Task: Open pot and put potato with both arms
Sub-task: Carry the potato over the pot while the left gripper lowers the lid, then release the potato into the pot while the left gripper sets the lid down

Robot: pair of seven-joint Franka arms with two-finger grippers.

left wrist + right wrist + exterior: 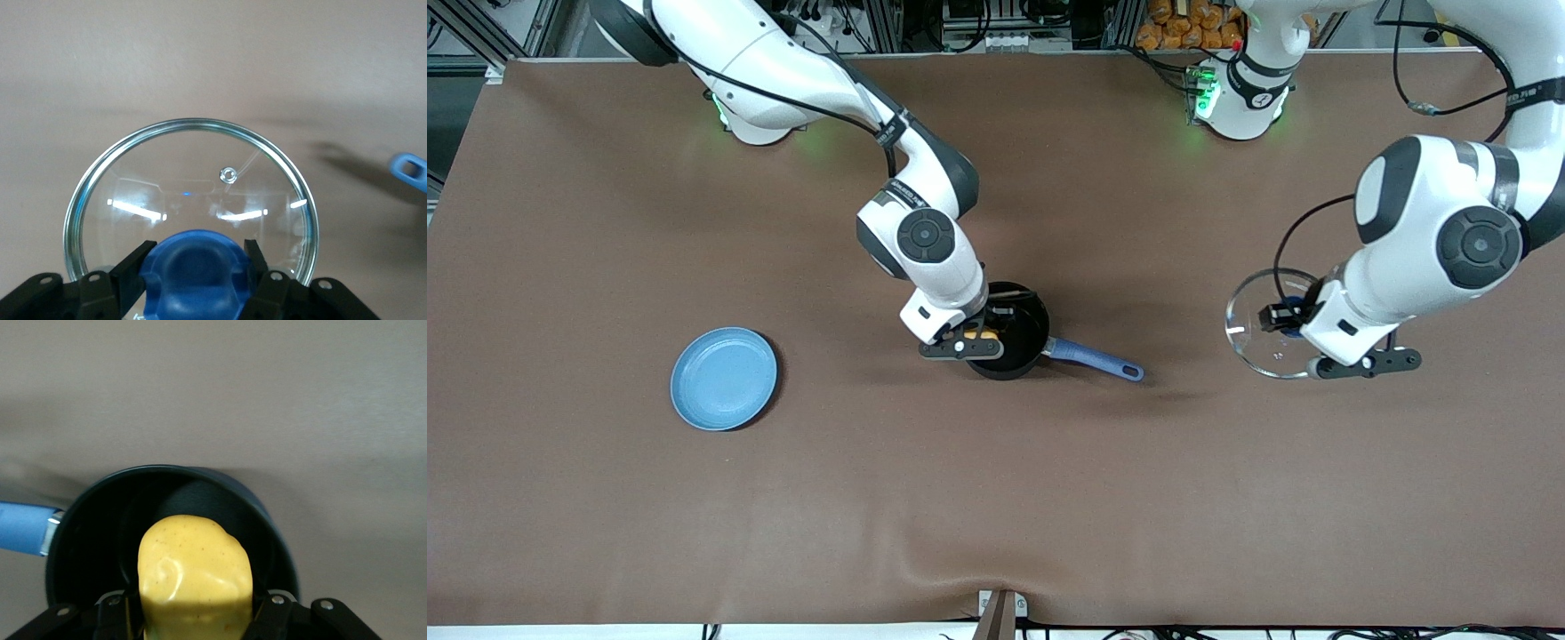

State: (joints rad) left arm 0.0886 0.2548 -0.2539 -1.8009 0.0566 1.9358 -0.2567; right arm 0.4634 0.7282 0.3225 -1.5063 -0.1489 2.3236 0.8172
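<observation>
Next, my left gripper lets go of the glass lid on the bare table point(1261, 366), just beyond the loop end of the blue handle of the pot.
The black pot point(1021, 348) stands uncovered mid-table, its blue handle point(1096, 361) pointing toward the left arm's end. My right gripper point(996, 322) is over the pot's opening, shut on the yellow potato point(193, 570), which hangs just above the pot's black inside point(100, 540). My left gripper point(1285, 316) is toward the left arm's end of the table, shut on the blue knob point(197, 273) of the clear glass lid point(193, 167). The lid point(1249, 342) is high over the tabletop and does not touch it. The handle's loop end point(408, 170) shows in the left wrist view.
A flat blue plate point(725, 378) lies on the brown table toward the right arm's end, nearer the front camera than the pot. A small bracket point(1000, 613) sits at the table's front edge.
</observation>
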